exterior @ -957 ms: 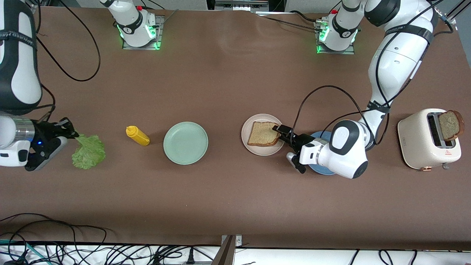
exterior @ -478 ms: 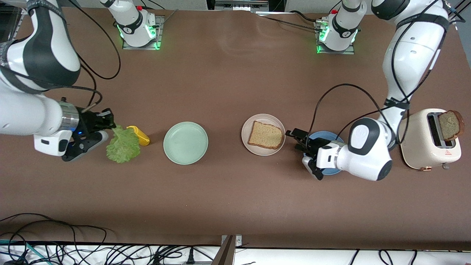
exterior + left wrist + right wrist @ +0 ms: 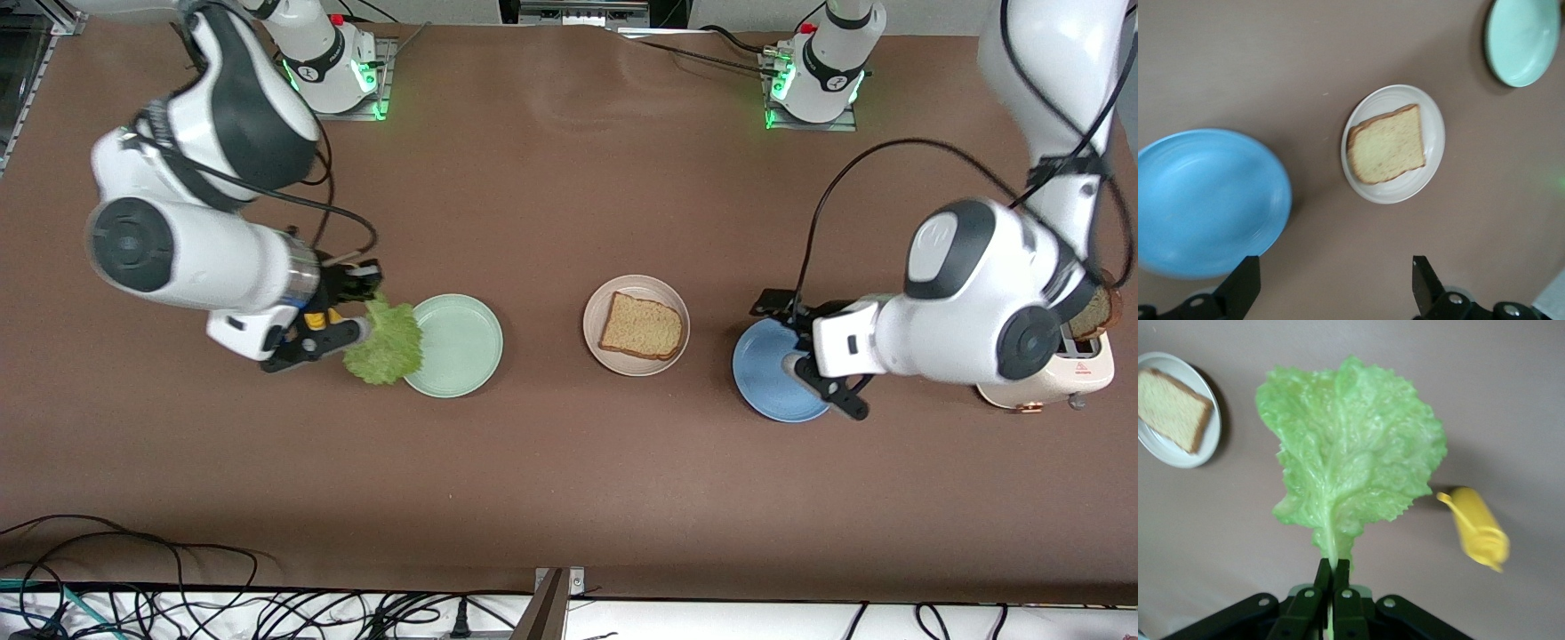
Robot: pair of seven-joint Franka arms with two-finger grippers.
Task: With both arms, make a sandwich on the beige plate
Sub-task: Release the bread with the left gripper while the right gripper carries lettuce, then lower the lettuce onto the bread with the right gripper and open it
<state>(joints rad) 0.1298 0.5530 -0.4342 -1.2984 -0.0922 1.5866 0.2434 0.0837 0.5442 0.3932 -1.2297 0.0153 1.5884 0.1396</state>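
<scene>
My right gripper has the lettuce leaf to place, now hanging over the mint-green plate's edge. I need to let go of it on top of the bread slice on the beige plate [image 3: 645, 324] [image 3: 1171, 410].
The beige plate [image 3: 598, 342] holds one bread slice [image 3: 642, 324], also visible in the left wrist view as the plate [image 3: 1431, 127] and the bread slice [image 3: 1387, 143]. My right gripper [image 3: 368, 291] is shut on the stem of a ruffled green lettuce leaf [image 3: 384, 342], which hangs over the mint-green plate's edge. In the right wrist view the lettuce leaf [image 3: 1351, 453] fans out from the gripper [image 3: 1333, 570]. My left gripper [image 3: 778, 320] is open and empty over the blue plate [image 3: 765, 382]; its fingers frame bare table in the left wrist view [image 3: 1331, 290].
The mint-green plate [image 3: 458, 351] lies toward the right arm's end of the beige plate. A yellow mustard bottle [image 3: 1478, 530] lies below the right gripper. A cream toaster [image 3: 1080, 364] with a bread slice [image 3: 1101, 313] in it stands partly hidden by the left arm.
My right arm has carried the lettuce past the mustard bottle to the mint-green plate's edge. My left gripper has opened wider and drawn back over the blue plate.
</scene>
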